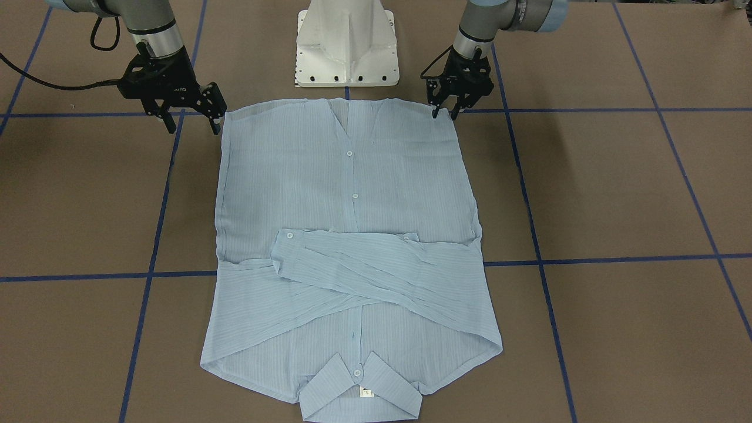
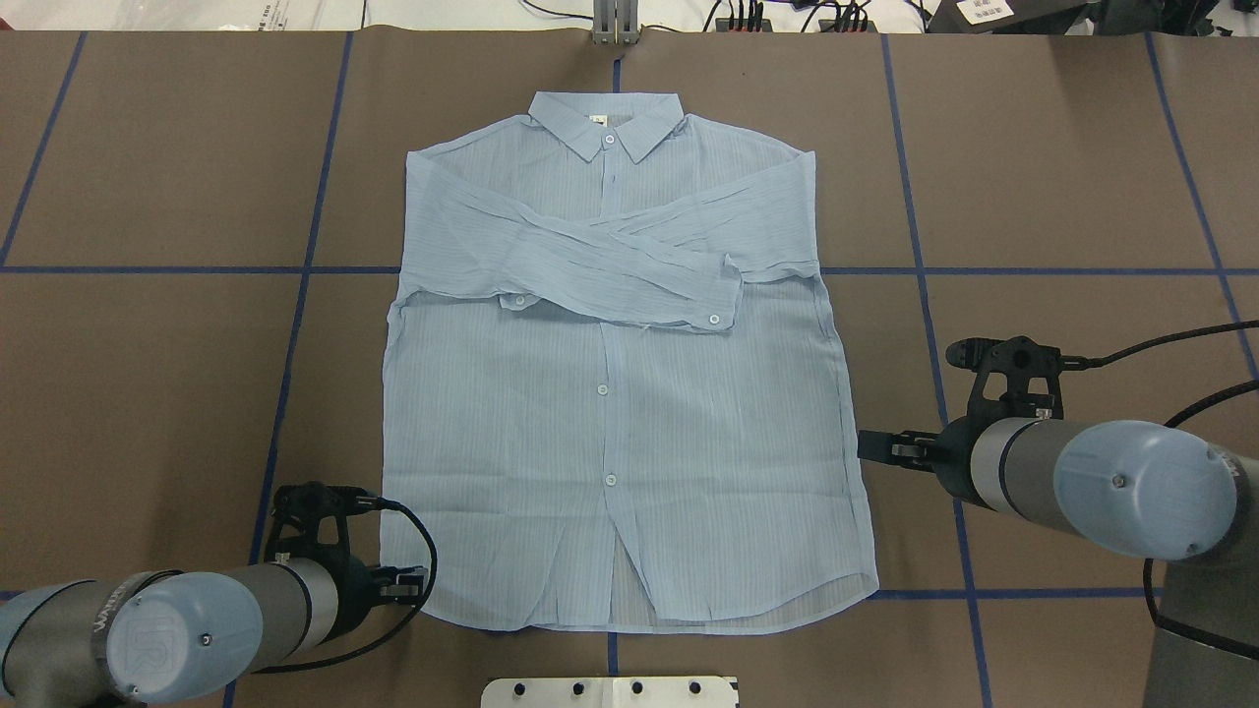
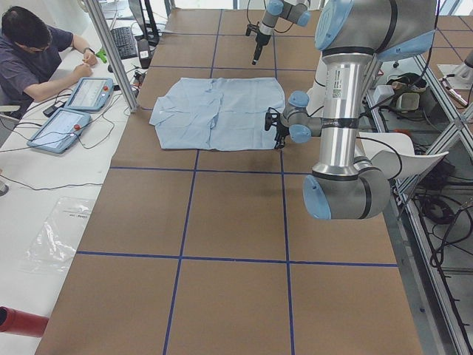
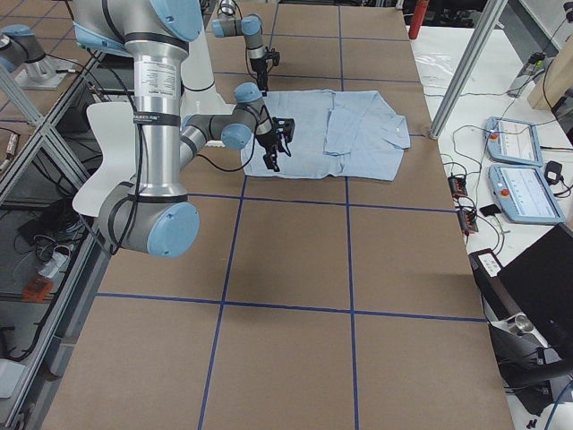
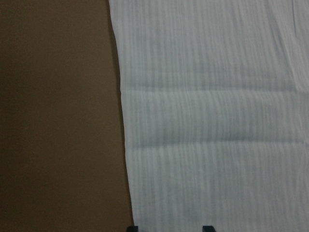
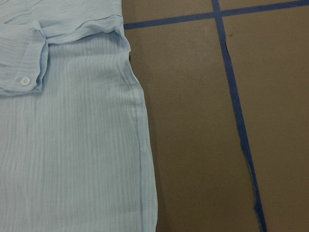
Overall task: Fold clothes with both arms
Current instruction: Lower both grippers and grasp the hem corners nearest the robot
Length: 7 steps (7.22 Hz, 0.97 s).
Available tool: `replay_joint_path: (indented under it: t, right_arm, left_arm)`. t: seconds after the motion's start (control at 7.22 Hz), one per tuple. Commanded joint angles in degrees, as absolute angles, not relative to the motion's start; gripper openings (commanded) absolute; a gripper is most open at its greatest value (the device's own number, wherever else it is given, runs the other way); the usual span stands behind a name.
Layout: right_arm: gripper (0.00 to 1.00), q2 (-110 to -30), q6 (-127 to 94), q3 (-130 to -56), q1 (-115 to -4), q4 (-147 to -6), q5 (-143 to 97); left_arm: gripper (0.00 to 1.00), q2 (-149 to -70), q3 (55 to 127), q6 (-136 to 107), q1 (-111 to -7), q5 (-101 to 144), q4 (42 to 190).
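Next, my right hand grips the hem corner [image 1: 229, 119] of the light blue striped shirt, across the hem from my left gripper's corner.
The light blue striped shirt [image 1: 352, 194] lies flat on the brown table, buttons up, collar [image 2: 607, 123] away from me, hem toward me. Both sleeves are folded across the chest [image 2: 610, 261]. My left gripper [image 1: 445, 113] is open and empty, low over the hem corner on my left [image 2: 411, 582]. In the left wrist view one of its two fingertips [image 5: 133, 227] is right at the shirt's side edge [image 5: 126, 145], the other well inside over the fabric. My right gripper [image 1: 194, 126] is open and empty, raised just outside the shirt's other hem corner [image 2: 870, 447]. The right wrist view shows the shirt's side edge [image 6: 140, 145] and a cuff button [image 6: 23, 81], not the fingers.
The white pedestal base [image 1: 346, 47] stands just behind the hem. Blue tape lines [image 1: 153, 235] grid the brown table. An operator [image 3: 29, 52] sits by tablets [image 3: 74, 111] and a metal post [image 3: 118, 59] at the far side.
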State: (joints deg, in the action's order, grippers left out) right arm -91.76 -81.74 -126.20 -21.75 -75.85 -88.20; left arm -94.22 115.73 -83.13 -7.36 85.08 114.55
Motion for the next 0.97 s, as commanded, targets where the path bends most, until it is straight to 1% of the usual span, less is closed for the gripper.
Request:
replay_joint_path:
  t: [0.0,0.14,0.28,0.42,0.83]
  right_arm:
    - [1.0,-91.76,-81.74,-126.12,-21.53,-75.85,-88.07]
    - [1.0,-91.76,-82.09,-126.12,-21.45,-75.85,-88.07]
    - [1.0,-91.76,-82.09,-126.12,-21.27,-75.85,-88.07]
    - [1.0,-91.76,-82.09,-126.12,-21.18,-75.85,-87.98]
    - [1.0,-91.76,-83.48,-126.21,-20.83,-75.59,-88.07]
  left_arm:
    - [0.52,-94.22,115.66,-83.58,-6.5,85.08,114.43]
    - [0.34,-94.31,115.66,-84.19,-6.5,85.08,114.43]
    - [0.05,-94.31,115.75,-86.11,-6.5,85.08,114.52]
    - [0.0,-94.31,115.93,-86.39,-6.5,84.82,114.43]
    - [0.0,-94.39,117.59,-86.31,-6.68,84.81,114.43]
